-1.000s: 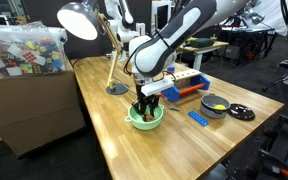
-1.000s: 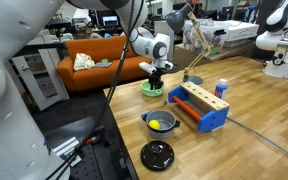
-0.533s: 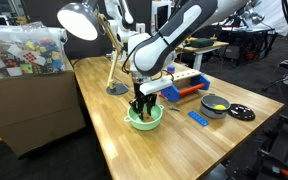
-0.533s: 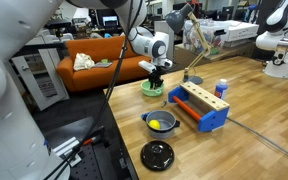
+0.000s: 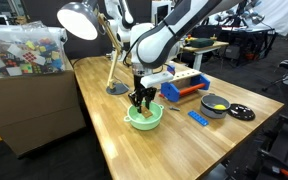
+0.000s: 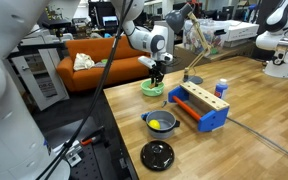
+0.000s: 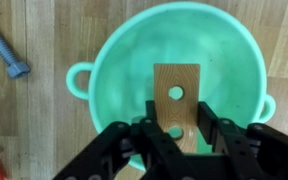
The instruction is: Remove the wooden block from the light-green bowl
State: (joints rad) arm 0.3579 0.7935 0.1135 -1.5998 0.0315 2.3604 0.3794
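Note:
The wooden block, now held over the bowl's middle, will be let go by my gripper on the table [image 5: 181,133] between the light-green bowl and flat blue piece.
The light-green bowl [image 5: 144,117] sits on the wooden table; it also shows in the other exterior view [image 6: 152,88] and fills the wrist view [image 7: 134,70]. My gripper [image 7: 176,135] is shut on the wooden block [image 7: 175,95], a tan flat piece with two round holes. In both exterior views the gripper [image 5: 141,99] [image 6: 156,76] reaches into the bowl, with the block lifted off the bowl's floor and held in its middle.
A blue tool rack [image 5: 184,84] stands behind the bowl. A grey bowl with yellow contents [image 5: 215,105], a black lid [image 5: 241,112] and a flat blue piece [image 5: 198,117] lie to one side. A desk lamp [image 5: 84,25] stands at the back. A blue screw [image 7: 9,55] lies by the bowl.
My gripper has risen a little with the block in it, its fingers and the block still inside the bowl, below its rim.

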